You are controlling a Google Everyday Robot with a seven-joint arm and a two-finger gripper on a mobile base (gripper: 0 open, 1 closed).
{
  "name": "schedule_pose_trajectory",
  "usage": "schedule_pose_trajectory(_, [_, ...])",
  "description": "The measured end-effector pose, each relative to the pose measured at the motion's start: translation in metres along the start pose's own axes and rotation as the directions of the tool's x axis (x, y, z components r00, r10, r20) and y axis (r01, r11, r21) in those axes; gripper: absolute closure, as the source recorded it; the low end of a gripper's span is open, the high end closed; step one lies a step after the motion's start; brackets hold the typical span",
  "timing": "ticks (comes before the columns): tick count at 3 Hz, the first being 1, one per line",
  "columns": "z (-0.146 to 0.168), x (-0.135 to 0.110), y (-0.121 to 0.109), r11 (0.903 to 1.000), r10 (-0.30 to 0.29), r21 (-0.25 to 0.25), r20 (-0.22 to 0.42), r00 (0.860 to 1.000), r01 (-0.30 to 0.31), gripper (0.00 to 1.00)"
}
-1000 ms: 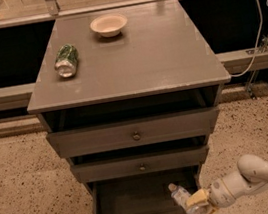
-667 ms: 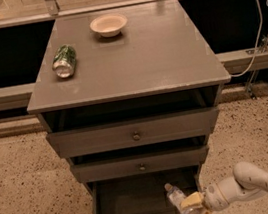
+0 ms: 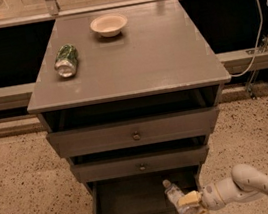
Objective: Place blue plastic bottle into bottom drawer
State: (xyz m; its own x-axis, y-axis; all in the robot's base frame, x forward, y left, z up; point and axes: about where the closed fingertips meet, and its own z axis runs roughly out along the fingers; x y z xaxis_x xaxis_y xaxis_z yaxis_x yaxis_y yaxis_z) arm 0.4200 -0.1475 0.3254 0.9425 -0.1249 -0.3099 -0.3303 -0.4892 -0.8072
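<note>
Next, my gripper lets go of the plastic bottle toward the back of the open bottom drawer (image 3: 167,187), on the side of my arm.
The plastic bottle (image 3: 175,196) is clear with a pale label and a white cap that points up and left. It sits inside the open bottom drawer (image 3: 133,200), at its right side, over the dark plank interior. My gripper (image 3: 191,205) comes in from the lower right on a white arm and is shut on the bottle's lower end. I cannot tell whether the bottle touches the drawer floor.
A green patterned can (image 3: 66,60) lies on its side on the grey cabinet top (image 3: 156,55), at the left. A white bowl (image 3: 109,25) stands at the back. Two shallower drawers with round knobs (image 3: 136,136) are partly pulled out above. Speckled floor lies on both sides.
My gripper and the bottle have moved a little to the left and deeper into the bottom drawer. The can and the bowl have not moved.
</note>
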Motion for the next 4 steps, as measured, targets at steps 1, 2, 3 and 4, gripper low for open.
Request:
schedule_pose_trajectory(1, [0.013,0.035,-0.003,0.9916,-0.1,0.073,-0.091,0.991,0.106,1.0])
schedule_pose_trajectory(2, [0.023,0.071,0.002,0.9812,-0.175,0.052,-0.166,0.97,0.186,1.0])
schedule_pose_trajectory(3, [0.044,0.103,0.023,0.982,-0.185,-0.004,-0.208,0.96,0.189,1.0])
schedule_pose_trajectory(4, [0.06,0.119,0.028,0.9818,-0.19,-0.041,-0.239,0.952,0.185,1.0])
